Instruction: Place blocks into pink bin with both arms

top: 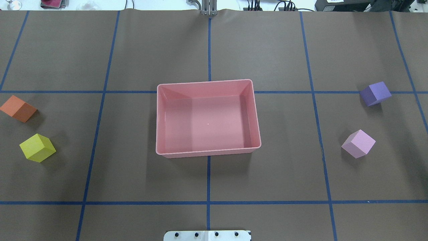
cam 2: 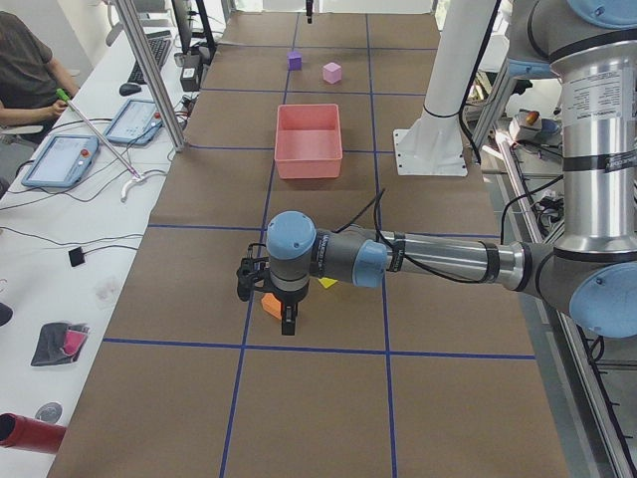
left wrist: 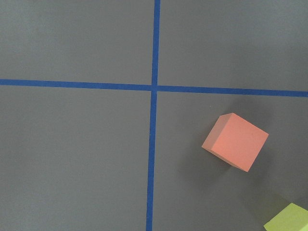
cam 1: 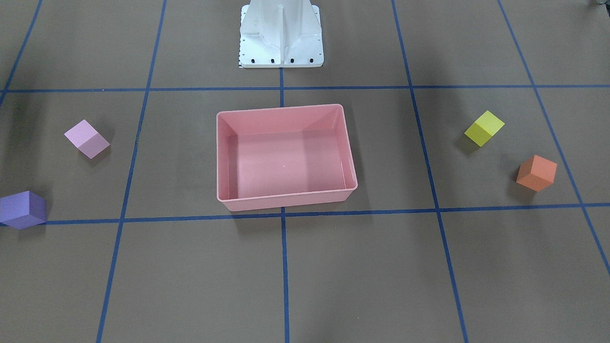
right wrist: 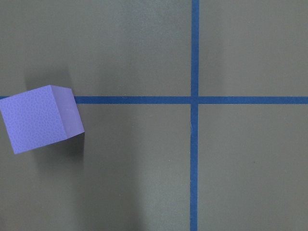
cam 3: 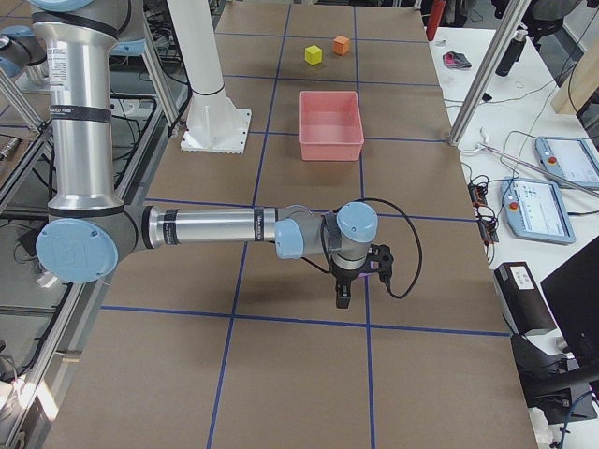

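Note:
The light pink block is nearer the white pedestal base than the purple block. My right gripper will close on the opposite sides (cam 1: 82, 133) of the light pink block.
The pink bin (top: 207, 153) stands empty mid-table, also in the front view (cam 1: 286, 202). The orange block (top: 18, 108) and the yellow block (top: 37, 147) lie far left; the purple block (top: 375, 93) and the light pink block (top: 358, 143) lie far right. My left gripper (cam 2: 289, 317) shows only in the exterior left view, hanging above the orange block (left wrist: 236, 142). My right gripper (cam 3: 343, 295) shows in the exterior right view and at the top edge of the exterior left view, and its wrist camera sees the purple block (right wrist: 41, 118). I cannot tell whether either gripper is open or shut.
The white pedestal base (cam 1: 281, 35) stands behind the bin on the robot's side. Blue tape lines grid the brown table. A side bench with tablets (cam 2: 60, 159) and a seated operator (cam 2: 25, 70) lies beyond the table's far edge.

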`<state>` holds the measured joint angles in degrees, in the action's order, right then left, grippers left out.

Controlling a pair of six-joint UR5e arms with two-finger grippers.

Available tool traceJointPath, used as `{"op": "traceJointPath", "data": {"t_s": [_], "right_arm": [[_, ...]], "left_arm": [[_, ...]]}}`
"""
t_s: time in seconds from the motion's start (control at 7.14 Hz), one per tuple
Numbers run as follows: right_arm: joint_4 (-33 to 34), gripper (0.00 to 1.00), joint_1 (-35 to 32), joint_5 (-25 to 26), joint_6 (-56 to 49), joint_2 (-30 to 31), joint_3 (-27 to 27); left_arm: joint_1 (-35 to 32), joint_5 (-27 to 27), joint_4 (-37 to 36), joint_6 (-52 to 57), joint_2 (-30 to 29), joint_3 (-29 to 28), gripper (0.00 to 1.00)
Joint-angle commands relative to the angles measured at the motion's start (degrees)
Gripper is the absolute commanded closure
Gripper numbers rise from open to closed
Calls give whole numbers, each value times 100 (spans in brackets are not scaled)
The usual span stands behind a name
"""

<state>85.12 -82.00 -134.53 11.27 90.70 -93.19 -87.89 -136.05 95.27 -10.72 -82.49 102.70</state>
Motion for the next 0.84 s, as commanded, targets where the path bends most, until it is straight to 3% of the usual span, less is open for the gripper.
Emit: {"op": "traceJointPath", "data": {"t_s": [0.0,0.7], "right_arm": [[-4,1,0,-65,7,9,-6],[-4,1,26,-134,-28,0,29]], "left_arm": [[0,8,79,52,22,-12,0],[9,-9,228,43,31,-57,0]]}}
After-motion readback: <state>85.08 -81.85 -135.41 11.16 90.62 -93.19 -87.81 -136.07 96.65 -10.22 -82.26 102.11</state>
